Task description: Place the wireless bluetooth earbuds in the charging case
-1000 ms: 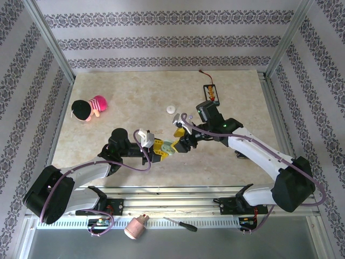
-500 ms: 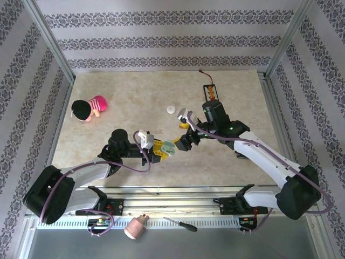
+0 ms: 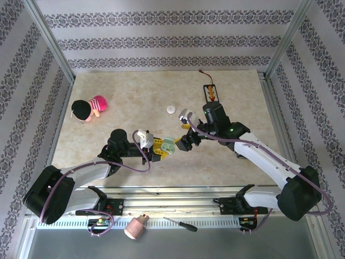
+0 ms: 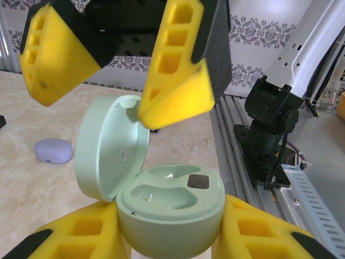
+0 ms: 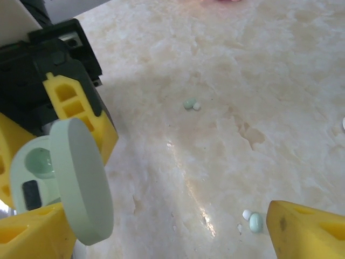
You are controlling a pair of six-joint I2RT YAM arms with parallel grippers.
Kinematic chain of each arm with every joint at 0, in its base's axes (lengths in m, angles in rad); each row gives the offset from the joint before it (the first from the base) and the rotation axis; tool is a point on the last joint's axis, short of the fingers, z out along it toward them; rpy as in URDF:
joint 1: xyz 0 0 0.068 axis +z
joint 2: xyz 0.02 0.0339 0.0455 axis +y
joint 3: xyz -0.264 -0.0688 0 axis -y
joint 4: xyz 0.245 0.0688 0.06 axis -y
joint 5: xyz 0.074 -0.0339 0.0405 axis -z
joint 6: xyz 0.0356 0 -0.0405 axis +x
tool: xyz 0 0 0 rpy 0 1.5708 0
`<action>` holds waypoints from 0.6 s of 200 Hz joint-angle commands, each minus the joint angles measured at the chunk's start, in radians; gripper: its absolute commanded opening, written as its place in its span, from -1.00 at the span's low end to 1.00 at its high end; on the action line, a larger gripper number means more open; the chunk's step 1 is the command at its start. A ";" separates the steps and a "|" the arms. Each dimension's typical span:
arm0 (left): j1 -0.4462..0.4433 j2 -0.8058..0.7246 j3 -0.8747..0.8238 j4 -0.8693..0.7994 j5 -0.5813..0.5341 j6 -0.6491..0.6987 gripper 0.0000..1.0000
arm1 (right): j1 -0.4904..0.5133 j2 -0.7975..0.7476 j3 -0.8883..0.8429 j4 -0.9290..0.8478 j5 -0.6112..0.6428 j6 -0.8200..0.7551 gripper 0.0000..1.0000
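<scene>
The lid is between my right gripper and the wells, so next my right gripper grasps the lid's rim [image 5: 96, 229] and turns the case in my left gripper.
My left gripper [image 4: 170, 229] is shut on the pale green charging case [image 4: 171, 208], with a yellow finger on each side of its base. The round lid [image 4: 108, 145] stands open to the left, and both wells inside are empty. My right gripper [image 4: 116, 70] hangs open just above the lid, holding nothing. From above, the case [image 3: 168, 145] sits between the left gripper [image 3: 161, 149] and the right gripper [image 3: 182, 141]. Two pale green earbuds with white tips lie on the table: one earbud [image 5: 190, 103] farther off, another earbud [image 5: 254, 222] close to my right finger [image 5: 310, 232].
A lavender case [image 4: 53, 150] lies on the marble table [image 3: 135, 91] behind the held case. A pink and black plush toy [image 3: 89, 108] is at the far left, and a black board with a wire [image 3: 211, 93] at the far right. A screwdriver [image 3: 180, 224] lies off the front edge.
The right gripper has opened wide and drawn back a little from the case. The case's lid now stands open. The left gripper has kept its hold.
</scene>
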 commanded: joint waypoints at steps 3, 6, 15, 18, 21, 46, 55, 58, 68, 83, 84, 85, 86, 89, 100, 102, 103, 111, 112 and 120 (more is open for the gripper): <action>-0.011 -0.014 0.020 0.065 0.040 -0.009 -0.60 | -0.011 0.035 0.023 -0.004 0.053 0.024 0.74; -0.011 -0.013 0.021 0.065 0.039 -0.009 -0.60 | -0.011 0.037 0.024 -0.002 0.052 0.028 0.74; -0.011 -0.012 0.021 0.064 0.040 -0.010 -0.60 | -0.009 0.040 0.027 0.001 0.043 0.030 0.73; -0.011 -0.012 0.020 0.064 0.038 -0.009 -0.60 | -0.009 0.040 0.028 0.001 0.041 0.029 0.73; -0.012 -0.012 0.018 0.064 0.037 -0.009 -0.60 | -0.008 0.039 0.029 0.001 0.038 0.029 0.73; -0.011 -0.010 0.013 0.065 0.011 -0.005 -0.59 | 0.003 0.018 0.021 -0.004 -0.017 0.014 0.73; -0.010 -0.010 0.010 0.065 -0.005 -0.005 -0.59 | 0.009 0.004 0.015 -0.004 -0.051 0.008 0.75; -0.008 -0.009 0.010 0.066 -0.008 -0.005 -0.59 | 0.011 0.000 0.014 -0.002 -0.059 0.007 0.75; -0.005 -0.005 0.009 0.075 -0.024 -0.009 -0.59 | 0.015 -0.019 0.003 0.008 -0.079 0.009 0.76; 0.000 0.003 0.006 0.092 -0.047 -0.018 -0.59 | 0.021 -0.041 -0.007 0.023 -0.094 0.019 0.77; 0.001 0.004 0.006 0.093 -0.048 -0.020 -0.59 | 0.022 -0.042 -0.007 0.024 -0.093 0.019 0.77; 0.001 0.005 0.007 0.094 -0.049 -0.020 -0.59 | 0.022 -0.042 -0.007 0.024 -0.093 0.020 0.77; 0.001 0.006 0.007 0.094 -0.050 -0.020 -0.59 | 0.023 -0.044 -0.009 0.023 -0.093 0.020 0.77; 0.003 0.009 0.007 0.099 -0.052 -0.023 -0.59 | 0.024 -0.046 -0.009 0.024 -0.090 0.021 0.77; 0.006 0.017 0.009 0.113 -0.052 -0.032 -0.59 | 0.031 -0.050 -0.007 0.026 -0.076 0.024 0.78; 0.006 0.020 0.010 0.116 -0.050 -0.033 -0.59 | 0.033 -0.050 -0.007 0.025 -0.073 0.024 0.77; 0.006 0.020 0.009 0.118 -0.048 -0.035 -0.59 | 0.034 -0.050 -0.006 0.024 -0.071 0.024 0.77; 0.006 0.029 0.013 0.134 -0.041 -0.043 -0.59 | 0.041 -0.045 -0.002 0.017 -0.058 0.017 0.76; 0.006 0.030 0.013 0.136 -0.040 -0.045 -0.59 | 0.043 -0.043 -0.002 0.017 -0.057 0.015 0.75; 0.008 0.037 0.016 0.151 -0.035 -0.057 -0.59 | 0.052 -0.036 0.001 0.008 -0.051 0.004 0.72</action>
